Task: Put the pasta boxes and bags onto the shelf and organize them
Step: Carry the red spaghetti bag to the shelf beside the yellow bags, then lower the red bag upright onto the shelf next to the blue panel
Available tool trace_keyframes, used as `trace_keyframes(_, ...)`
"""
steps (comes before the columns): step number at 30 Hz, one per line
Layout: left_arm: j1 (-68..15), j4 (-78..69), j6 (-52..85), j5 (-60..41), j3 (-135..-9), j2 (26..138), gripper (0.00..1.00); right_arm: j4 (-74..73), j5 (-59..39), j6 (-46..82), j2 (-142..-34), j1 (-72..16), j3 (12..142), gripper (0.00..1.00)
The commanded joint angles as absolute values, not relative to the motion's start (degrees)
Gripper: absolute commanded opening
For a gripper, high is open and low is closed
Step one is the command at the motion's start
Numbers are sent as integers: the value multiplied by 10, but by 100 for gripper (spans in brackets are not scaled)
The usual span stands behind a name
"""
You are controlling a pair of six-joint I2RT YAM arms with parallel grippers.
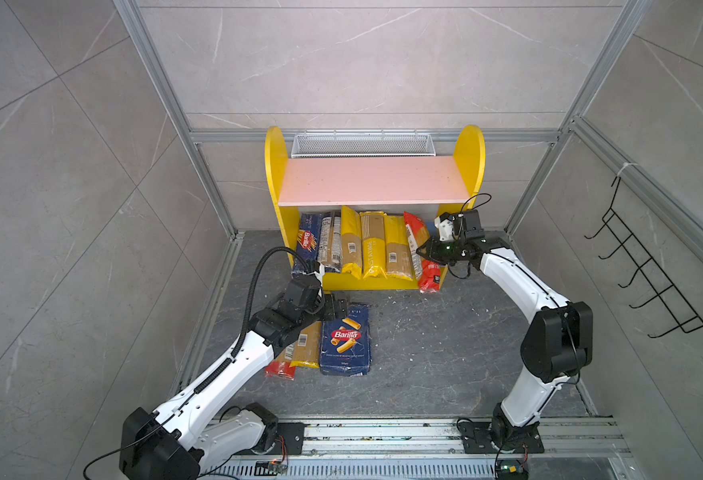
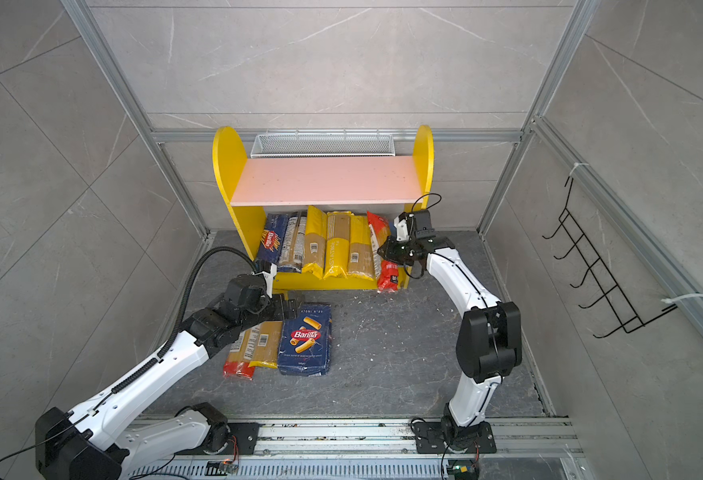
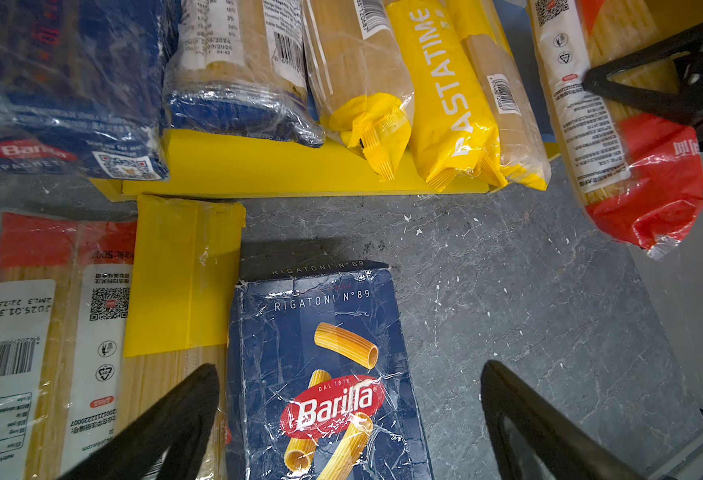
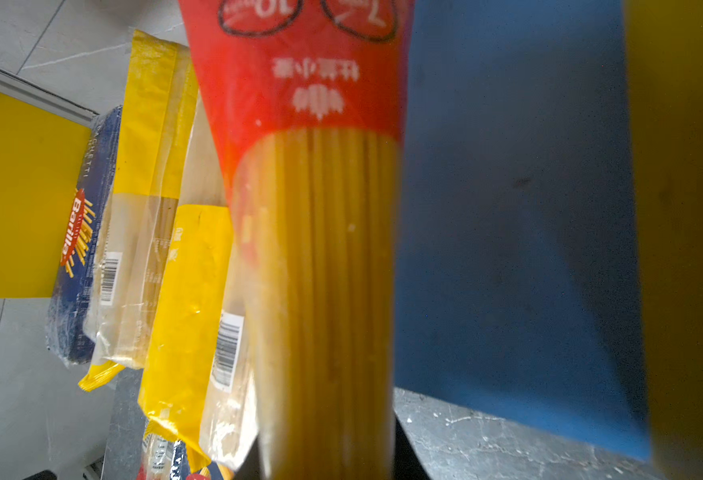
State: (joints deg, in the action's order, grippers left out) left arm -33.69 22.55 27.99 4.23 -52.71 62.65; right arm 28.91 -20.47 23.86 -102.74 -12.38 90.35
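I need to use my right gripper to set the red-ended spaghetti bag, now tilted against the yellow-ended bags, down on the blue board (image 1: 425, 249) (image 4: 427, 240), in between the yellow-ended bag and the yellow side panel.
The shelf (image 1: 366, 178) (image 2: 320, 178) holds several pasta packs side by side on its lower blue board (image 4: 507, 208), with the dark-blue Barilla spaghetti box (image 1: 309, 241) (image 3: 63, 104) at the left. My right gripper (image 1: 422, 250) (image 2: 383, 251) is shut on a red-ended spaghetti bag (image 1: 429, 278) (image 4: 324, 249) at the row's right end, tilted against the yellow-ended bags. On the floor in front lie the Barilla rigatoni pack (image 1: 345, 340) (image 3: 320, 374), a yellow-ended bag (image 1: 306, 349) (image 3: 183, 274) and a red-ended bag (image 1: 281, 365) (image 3: 50, 311). My left gripper (image 1: 337, 305) (image 3: 349, 368) hangs open over the rigatoni pack.
A white mesh basket (image 1: 360, 145) sits behind the bare pink board. A black wire hook rack (image 1: 649, 274) hangs on the right wall. Aluminium posts close in both sides, and the arms' mounting rail (image 1: 383, 436) runs along the front.
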Motion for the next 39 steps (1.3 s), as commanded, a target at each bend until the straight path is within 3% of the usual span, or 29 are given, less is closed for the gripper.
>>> trace_keyframes(1, -332, 202, 266, 42, -539, 627, 100, 252, -192, 213, -1037, -116, 960, 20)
trace_keyframes(22, -321, 205, 263, 45, -520, 611, 100, 340, -49, 133, -1118, -152, 1085, 19)
trace_keyframes(39, -316, 210, 265, 45, -518, 604, 100, 260, 66, 115, -1109, -167, 1009, 19)
